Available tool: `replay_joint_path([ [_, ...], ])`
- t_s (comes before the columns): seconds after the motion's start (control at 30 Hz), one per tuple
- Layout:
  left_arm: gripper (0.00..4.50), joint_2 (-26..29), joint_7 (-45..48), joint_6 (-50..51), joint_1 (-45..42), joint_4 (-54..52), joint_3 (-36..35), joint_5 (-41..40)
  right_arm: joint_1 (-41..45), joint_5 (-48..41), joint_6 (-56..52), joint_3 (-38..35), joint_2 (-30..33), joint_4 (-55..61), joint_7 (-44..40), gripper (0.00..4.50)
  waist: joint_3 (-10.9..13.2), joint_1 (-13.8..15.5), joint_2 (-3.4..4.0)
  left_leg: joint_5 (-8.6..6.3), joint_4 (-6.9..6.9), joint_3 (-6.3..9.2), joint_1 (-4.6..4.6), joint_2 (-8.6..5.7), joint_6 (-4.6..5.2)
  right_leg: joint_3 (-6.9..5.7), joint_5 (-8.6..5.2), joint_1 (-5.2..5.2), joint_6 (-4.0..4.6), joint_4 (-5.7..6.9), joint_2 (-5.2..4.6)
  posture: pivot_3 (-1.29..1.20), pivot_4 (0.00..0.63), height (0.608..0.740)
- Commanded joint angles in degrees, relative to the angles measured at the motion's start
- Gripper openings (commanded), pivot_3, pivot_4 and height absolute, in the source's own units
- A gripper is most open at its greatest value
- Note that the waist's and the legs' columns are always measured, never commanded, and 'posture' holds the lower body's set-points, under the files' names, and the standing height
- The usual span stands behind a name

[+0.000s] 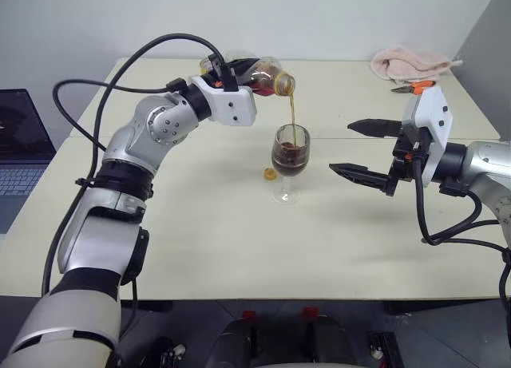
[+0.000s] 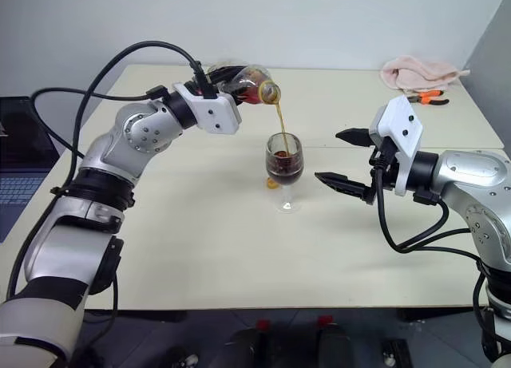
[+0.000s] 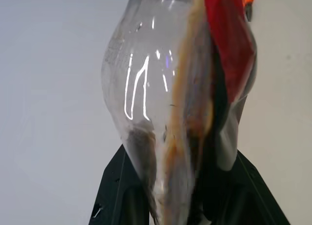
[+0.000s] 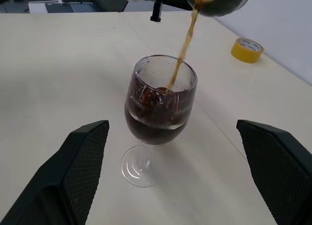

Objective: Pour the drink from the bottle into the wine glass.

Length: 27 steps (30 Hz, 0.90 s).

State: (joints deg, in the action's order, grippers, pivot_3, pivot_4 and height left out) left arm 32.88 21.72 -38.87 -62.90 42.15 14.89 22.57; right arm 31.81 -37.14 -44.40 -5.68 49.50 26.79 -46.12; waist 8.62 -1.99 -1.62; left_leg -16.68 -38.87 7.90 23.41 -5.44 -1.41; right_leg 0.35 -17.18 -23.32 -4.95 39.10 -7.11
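The robot's left gripper needs to release the bottle upright on the cream table, about midway (image 1: 179, 169) between the laptop and yellow cap.
My left gripper (image 1: 227, 68) is shut on the bottle (image 1: 267, 74), a clear bottle with a red label, held tilted with its open mouth above the wine glass (image 1: 290, 156). A thin brown stream of drink (image 1: 292, 112) runs from the mouth into the bowl. The glass stands upright on the table, roughly half full of dark liquid (image 4: 155, 118). In the left wrist view the bottle (image 3: 146, 78) sits between my two black fingers (image 3: 117, 186). My right gripper (image 1: 343, 148) hangs open just right of the glass, with nothing in it.
A small yellow cap (image 1: 271, 174) lies by the glass foot. A yellow tape roll (image 4: 246, 50) sits further back on the cream table (image 1: 200, 248). At the back right are a pink cloth (image 1: 409, 63) and orange-handled pliers (image 1: 415, 86). A laptop (image 1: 20, 144) stands off the left edge.
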Motion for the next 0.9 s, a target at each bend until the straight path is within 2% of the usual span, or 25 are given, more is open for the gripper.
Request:
replay_joint_path([
  [0.03,1.15,-0.84,3.72,2.86,0.89,-4.11,-3.88,-7.38,-0.03,-0.28,0.75,-1.93,0.67,1.73,-0.04,4.5,0.0,-0.05,0.0,0.0,0.0,0.0,0.0,0.0,0.0,0.0,0.0,0.0,0.0,0.0,0.0,0.0,0.15,0.74],
  [0.27,1.15,-7.0,7.93,21.24,7.69,-12.2,-13.62,-25.56,0.11,-0.28,1.08,-1.45,0.41,1.07,-0.58,4.5,0.0,-0.07,0.0,0.0,-0.04,0.04,0.01,0.0,0.0,0.0,0.0,0.0,0.0,0.01,-0.01,0.0,0.15,0.74],
  [0.47,1.15,-9.95,2.39,35.54,15.81,-18.66,-21.58,-33.06,-0.15,-2.59,1.86,-3.4,-3.09,-2.5,-0.69,4.5,-0.01,-0.83,0.0,0.0,-0.03,0.04,-0.01,0.03,0.0,0.0,0.0,0.0,0.0,0.05,0.01,0.0,0.15,0.74],
  [0.53,1.15,-10.9,-2.1,39.65,19.68,-19.87,-25.8,-35.27,-0.39,-2.9,1.84,-3.43,-3.39,-3.09,-1.23,4.5,-0.01,-0.91,0.0,0.0,-0.04,0.06,0.0,0.03,0.0,-0.01,0.0,0.0,0.0,0.06,0.01,0.0,0.15,0.74],
  [0.73,1.15,-11.99,-7.19,39.58,27.68,-18.08,-30.11,-35.3,0.92,-3.12,1.55,-2.16,-3.53,-3.08,-2.12,4.5,-0.02,-0.82,0.0,0.0,-0.03,0.07,-0.02,0.03,0.0,-0.01,0.0,0.01,0.0,0.02,0.0,0.0,0.15,0.74],
  [0.9,1.15,-13.25,-8.81,38.16,29.81,-15.13,-30.95,-35.03,2.28,-2.64,1.45,-1.2,-3.19,-3.82,-3.22,4.5,-0.02,0.17,-0.01,0.0,-0.03,0.05,-0.01,-0.01,0.0,0.0,0.0,0.05,0.01,0.0,-0.04,0.0,0.15,0.74],
])
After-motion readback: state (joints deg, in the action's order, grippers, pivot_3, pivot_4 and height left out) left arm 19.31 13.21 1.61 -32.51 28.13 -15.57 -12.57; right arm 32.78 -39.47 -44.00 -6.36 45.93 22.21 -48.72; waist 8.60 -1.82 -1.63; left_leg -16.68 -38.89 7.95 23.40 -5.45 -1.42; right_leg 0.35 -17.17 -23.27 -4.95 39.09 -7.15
